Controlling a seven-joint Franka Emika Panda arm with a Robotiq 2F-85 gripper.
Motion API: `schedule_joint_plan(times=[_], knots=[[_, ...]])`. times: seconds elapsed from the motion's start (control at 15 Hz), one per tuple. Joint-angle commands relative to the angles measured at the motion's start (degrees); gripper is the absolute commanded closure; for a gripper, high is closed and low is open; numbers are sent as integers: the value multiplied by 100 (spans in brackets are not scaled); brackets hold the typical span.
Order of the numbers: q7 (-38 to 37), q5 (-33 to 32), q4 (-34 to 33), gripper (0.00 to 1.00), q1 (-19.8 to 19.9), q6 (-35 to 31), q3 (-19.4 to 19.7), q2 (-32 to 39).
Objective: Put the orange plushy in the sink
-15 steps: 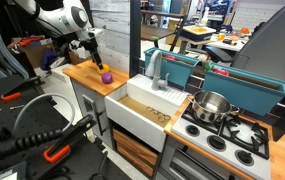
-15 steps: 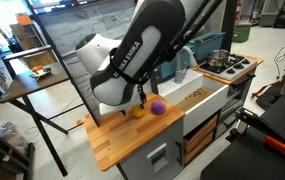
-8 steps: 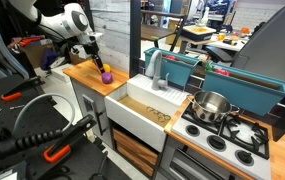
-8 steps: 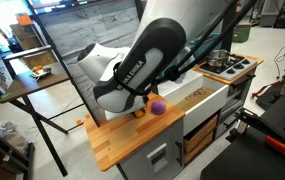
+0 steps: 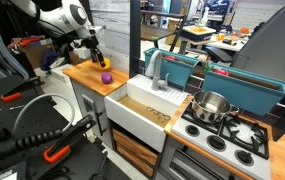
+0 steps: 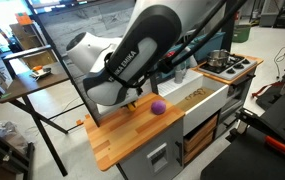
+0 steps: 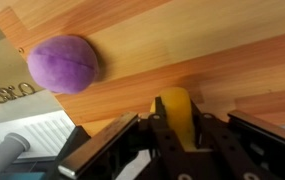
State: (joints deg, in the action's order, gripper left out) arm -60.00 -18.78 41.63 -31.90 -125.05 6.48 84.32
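Note:
Next, I let go of the orange plushy inside the white sink, at the sink's end [image 5: 136, 100] near the wooden counter.
My gripper [image 7: 175, 120] is shut on the yellow plushy [image 7: 175, 108], which is squeezed narrow between the fingers just above the wooden counter [image 7: 222, 40]. In an exterior view the plushy [image 6: 132, 101] shows as a small yellow spot under the arm, left of the purple round toy [image 6: 158, 107]. The other exterior view puts the gripper [image 5: 99, 61] over the counter's far end, near the purple toy [image 5: 106, 76]. The white sink [image 5: 147, 106] lies to the right of the counter, and its rim [image 6: 208, 97] appears beyond the purple toy.
The purple toy [image 7: 64, 63] rests on the counter close to my fingers. A grey faucet [image 5: 156, 70] stands behind the sink, teal bins [image 5: 182, 68] behind that. A steel pot [image 5: 211, 105] sits on the stove [image 5: 232, 137]. Black hoses and clamps lie on a black workbench.
The fingers have closed on the yellow plushy. The arm has risen a little and taken the plushy up off the counter. The purple toy has stayed put.

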Motion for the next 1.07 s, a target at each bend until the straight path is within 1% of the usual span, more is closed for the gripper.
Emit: schedule_joint_plan(times=[0.0, 0.07, 0.2, 0.33, 0.4, 0.87, 1.0], knots=[[386, 18, 122, 94, -55, -189, -165, -449], [514, 79, 210, 94, -27, -207, -256, -590], [748, 211, 552, 94, 84, 2, -473, -989], [799, 241, 1056, 94, 212, 159, -575, -1468], [819, 266, 1435, 94, 296, 282, -621, -1788], [853, 471, 3310, 94, 872, 1129, -830, -3192], [694, 518, 3913, 94, 1008, 1243, -776, -3518]])
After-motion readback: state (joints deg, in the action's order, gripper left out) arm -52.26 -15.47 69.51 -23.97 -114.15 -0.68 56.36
